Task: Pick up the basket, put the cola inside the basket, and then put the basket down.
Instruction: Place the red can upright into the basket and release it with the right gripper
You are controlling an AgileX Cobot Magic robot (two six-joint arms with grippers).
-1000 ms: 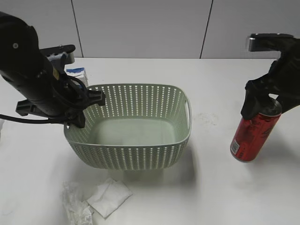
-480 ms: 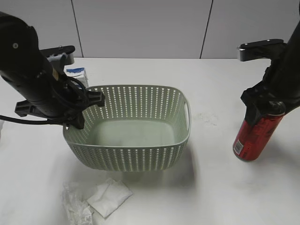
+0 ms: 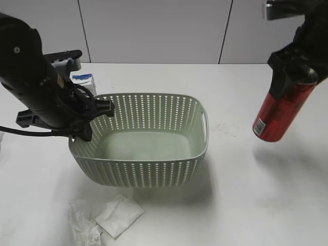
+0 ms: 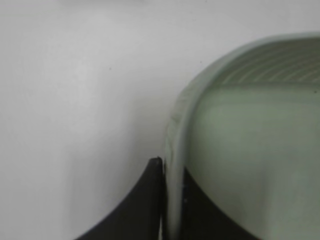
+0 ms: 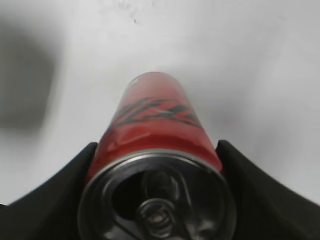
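Note:
I should use my right gripper to set the red cola can down and let go of it on the basket's bottom, close behind its front rim (image 3: 162, 157).
The pale green basket (image 3: 148, 164) is held at the middle left, its shadow on the table below. My left gripper (image 3: 91, 119) is shut on the basket's left rim; in the left wrist view the rim (image 4: 175, 150) runs between the two black fingers (image 4: 172, 200). The red cola can (image 3: 281, 113) hangs tilted in the air at the right, held by its top in my right gripper (image 3: 293, 77). In the right wrist view the can (image 5: 155, 125) sits between both fingers (image 5: 156, 195), silver top and pull tab toward the camera.
A white-and-blue milk carton (image 3: 84, 81) stands behind the basket's left end. Crumpled clear plastic and a white pad (image 3: 118, 215) lie in front of the basket. White table (image 3: 236, 205) all round; wall panels behind.
My right gripper has lifted the cola can off the table and tilted it. The left arm and the basket have not moved.

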